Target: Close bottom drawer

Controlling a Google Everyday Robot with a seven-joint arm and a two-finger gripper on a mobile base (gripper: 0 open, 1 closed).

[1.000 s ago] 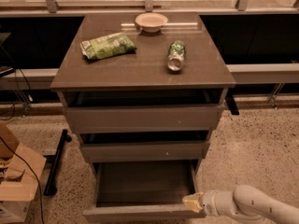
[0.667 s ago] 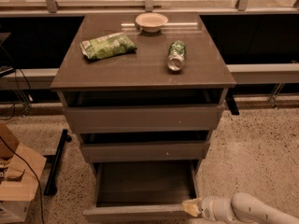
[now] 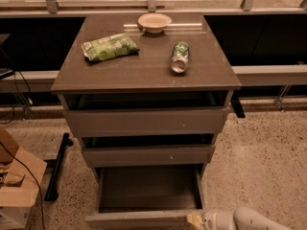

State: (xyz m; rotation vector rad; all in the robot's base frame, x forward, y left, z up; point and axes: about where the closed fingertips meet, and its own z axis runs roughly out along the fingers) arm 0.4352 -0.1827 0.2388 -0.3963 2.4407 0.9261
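Note:
I will release the bottom drawer's front panel close beneath the front of the middle drawer [image 3: 148,186].
The bottom drawer [image 3: 144,218] of the grey-brown cabinet stands pulled far out, its plain grey tray interior [image 3: 148,188] empty and its slim front panel at the lower edge of the view. My gripper [image 3: 195,219] comes in from the lower right on a white arm and rests against the right end of that front panel. The two drawers above are each shut.
On the cabinet top [image 3: 144,68] lie a green chip bag [image 3: 109,47], a tipped green can [image 3: 180,56] and a pale bowl [image 3: 154,22]. A cardboard box [image 3: 17,186] and a black bar [image 3: 57,164] stand on the speckled floor at left.
My arm and gripper have slid lower in the view, staying at the right end of the bottom drawer's front. The drawer looks as far out as before.

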